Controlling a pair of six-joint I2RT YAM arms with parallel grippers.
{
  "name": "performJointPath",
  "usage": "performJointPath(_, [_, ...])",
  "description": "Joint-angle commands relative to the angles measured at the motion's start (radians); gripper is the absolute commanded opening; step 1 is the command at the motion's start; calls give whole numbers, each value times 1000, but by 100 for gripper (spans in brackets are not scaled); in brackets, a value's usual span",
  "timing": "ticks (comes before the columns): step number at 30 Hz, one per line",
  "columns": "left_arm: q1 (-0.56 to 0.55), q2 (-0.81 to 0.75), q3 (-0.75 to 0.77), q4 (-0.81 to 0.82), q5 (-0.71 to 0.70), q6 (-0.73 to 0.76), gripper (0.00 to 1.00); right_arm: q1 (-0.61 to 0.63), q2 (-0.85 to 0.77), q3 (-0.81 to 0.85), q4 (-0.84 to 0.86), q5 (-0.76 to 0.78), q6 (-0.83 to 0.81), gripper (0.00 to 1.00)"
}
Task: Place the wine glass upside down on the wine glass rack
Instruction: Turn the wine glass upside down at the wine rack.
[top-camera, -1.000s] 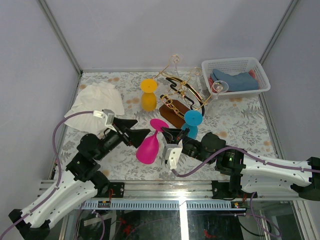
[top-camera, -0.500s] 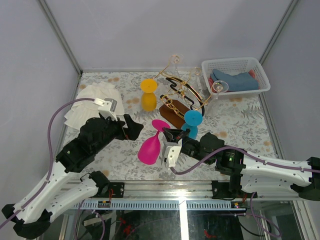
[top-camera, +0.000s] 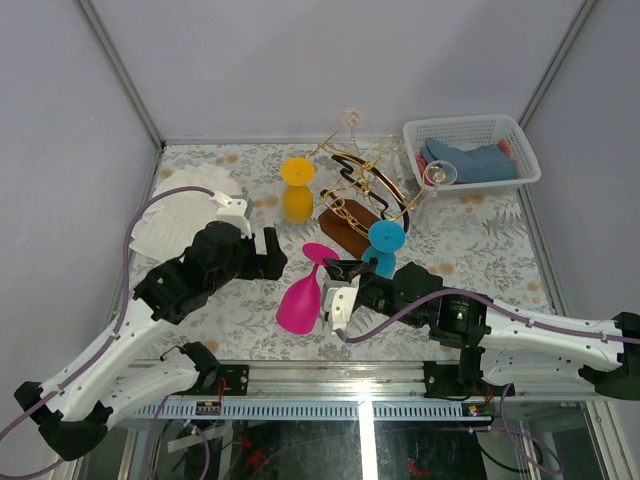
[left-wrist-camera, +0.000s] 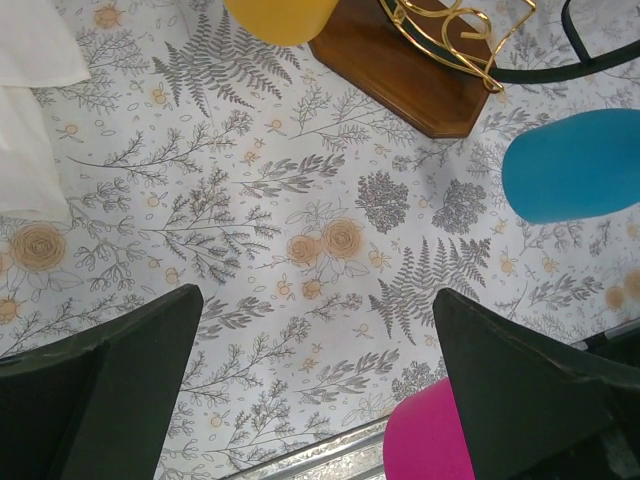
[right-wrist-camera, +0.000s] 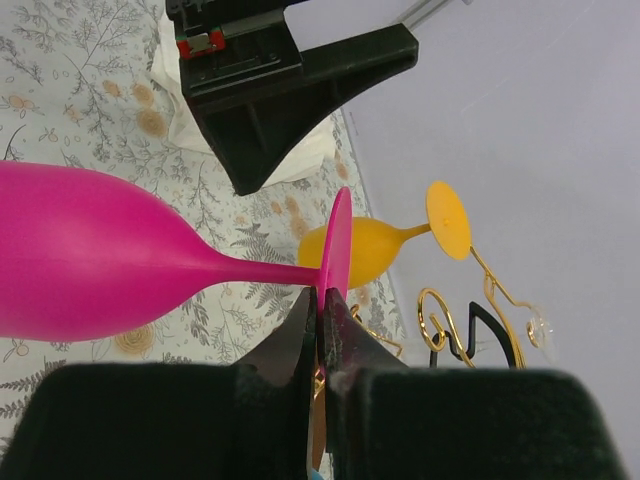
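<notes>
The stem (top-camera: 315, 272) of the pink wine glass, between its bowl and the foot that my right gripper holds, will be gripped by my left gripper.
The pink wine glass (top-camera: 298, 303) is tilted with its bowl toward the near edge and its foot (right-wrist-camera: 338, 240) toward the rack. My right gripper (top-camera: 336, 270) (right-wrist-camera: 322, 296) is shut on the rim of that foot. My left gripper (top-camera: 268, 254) (left-wrist-camera: 315, 395) hangs open to the left of the glass, with only tablecloth between its fingers (left-wrist-camera: 110, 400). The pink bowl (left-wrist-camera: 425, 440) shows beside its right finger. The wine glass rack (top-camera: 362, 185), gold wire and a black bar on a brown base (left-wrist-camera: 400, 60), stands behind the glass.
A yellow glass (top-camera: 297, 190) stands upside down left of the rack, and a blue one (top-camera: 385, 243) in front of it. A clear glass (top-camera: 438, 175) hangs at the rack's right. At the back right is a white basket (top-camera: 520, 140) holding cloths. A white cloth (top-camera: 185, 205) lies at the left.
My left gripper has opened fully, pulled back from the pink bowl to the left and risen. The right gripper has kept its hold on the glass's foot, almost without moving.
</notes>
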Motion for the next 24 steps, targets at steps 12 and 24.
performJointPath(12, [-2,-272,-212,428,177,69,100,-1,-8,44,71,-40,85,0])
performJointPath(24, [-2,-275,-288,636,374,145,100,-159,-16,89,23,-229,165,0])
